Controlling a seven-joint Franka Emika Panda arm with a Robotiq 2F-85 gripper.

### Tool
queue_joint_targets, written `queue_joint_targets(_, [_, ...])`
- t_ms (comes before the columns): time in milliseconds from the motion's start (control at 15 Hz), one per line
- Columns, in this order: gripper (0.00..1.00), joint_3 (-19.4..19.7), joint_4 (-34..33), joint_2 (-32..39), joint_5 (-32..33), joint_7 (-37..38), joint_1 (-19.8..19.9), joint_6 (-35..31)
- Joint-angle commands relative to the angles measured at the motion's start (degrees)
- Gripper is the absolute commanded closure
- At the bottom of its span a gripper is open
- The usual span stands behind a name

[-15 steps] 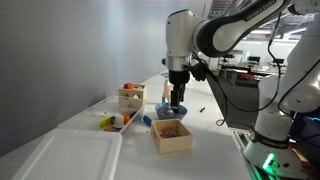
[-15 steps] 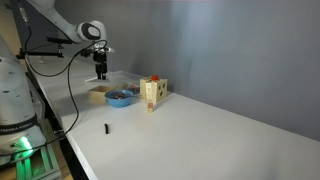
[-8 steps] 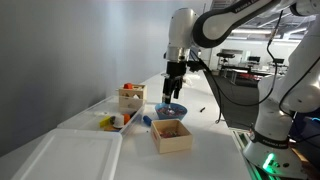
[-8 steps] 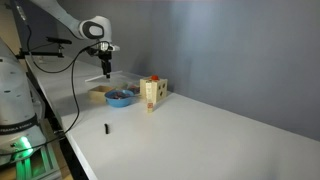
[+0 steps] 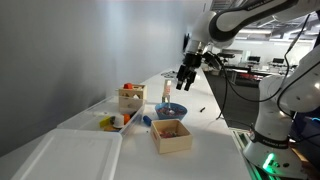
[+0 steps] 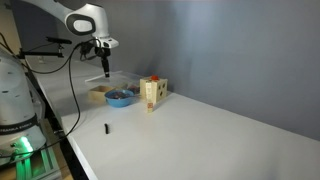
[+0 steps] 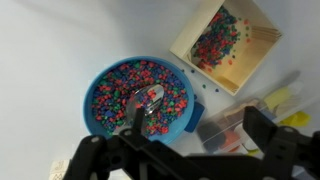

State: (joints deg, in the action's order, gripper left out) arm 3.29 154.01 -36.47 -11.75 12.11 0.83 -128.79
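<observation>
The upper end of the spoon's handle (image 5: 169, 98) (image 7: 131, 121), above the rim of the blue bowl, should be my gripper's next stop, and it should close there.
My gripper (image 5: 186, 76) hangs high above a blue bowl (image 5: 171, 110) full of small coloured beads. It is open and holds nothing. In the wrist view the bowl (image 7: 140, 95) lies below the gripper (image 7: 178, 142), with a shiny metal spoon (image 7: 148, 100) resting on the beads. A square wooden box (image 7: 225, 42) with more beads stands beside the bowl, seen also in an exterior view (image 5: 171, 136). In an exterior view the gripper (image 6: 105, 68) is well above the bowl (image 6: 121, 97).
A wooden block holder (image 5: 131, 98) with coloured pieces stands behind the bowl, also in an exterior view (image 6: 152, 92). A clear plastic container (image 5: 115, 122) of mixed items lies beside it. A white tray (image 5: 60, 155) sits near the front. A small black object (image 6: 107, 128) lies on the table.
The gripper has stayed high and moved across towards the bowl. The spoon stays in the bowl.
</observation>
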Motion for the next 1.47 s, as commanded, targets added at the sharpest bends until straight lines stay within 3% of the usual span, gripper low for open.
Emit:
queue_joint_targets(0, [0.00,2.72,8.69,-11.15,-2.22,-1.58,3.68,-5.56])
queue_joint_targets(67, [0.00,4.01,4.98,-9.16,-2.14,-1.20,4.74,-5.06])
queue_joint_targets(200, [0.00,6.46,5.26,-10.96,-1.85,-0.53,8.16,-5.25])
queue_joint_targets(400, [0.00,9.56,3.94,-7.77,-0.46,1.55,14.58,-2.75])
queue_joint_targets(467, [0.00,8.18,3.90,-8.93,-1.08,-0.50,12.15,-3.50])
queue_joint_targets(733, [0.00,8.01,3.92,-8.70,-0.83,-1.16,13.00,-3.40])
queue_joint_targets(1000, [0.00,16.08,3.96,-6.59,-8.68,-8.88,8.50,-8.67])
queue_joint_targets(1400, [0.00,26.48,2.44,0.33,-13.69,-21.26,6.62,-6.73])
